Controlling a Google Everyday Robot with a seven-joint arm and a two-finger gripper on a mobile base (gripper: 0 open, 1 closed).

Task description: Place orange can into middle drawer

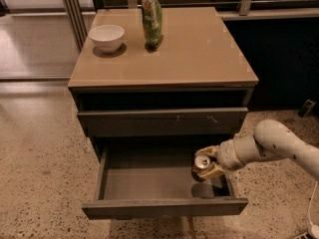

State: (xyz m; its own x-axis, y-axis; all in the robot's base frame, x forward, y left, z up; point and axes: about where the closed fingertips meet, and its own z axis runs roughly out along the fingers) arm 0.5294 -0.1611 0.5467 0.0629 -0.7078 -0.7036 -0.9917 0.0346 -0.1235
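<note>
My gripper will let go of the orange can on the open middle drawer's grey bottom [191,185], next to the can's shadow.
The orange can [201,166] is held tilted, silver top toward the camera, in my gripper [208,162]. The gripper reaches in from the right on a white arm and is shut on the can. It holds the can a little above the right part of the open middle drawer [149,183], which is pulled out and shows a smooth grey inside. A shadow of the can lies on the drawer floor under it.
A closed drawer front with small pale scratches [162,121] sits above the open one. On the cabinet top [199,49] stand a white bowl [106,36] and a green snack bag [151,16]. Speckled floor surrounds the cabinet; a metal rail runs behind.
</note>
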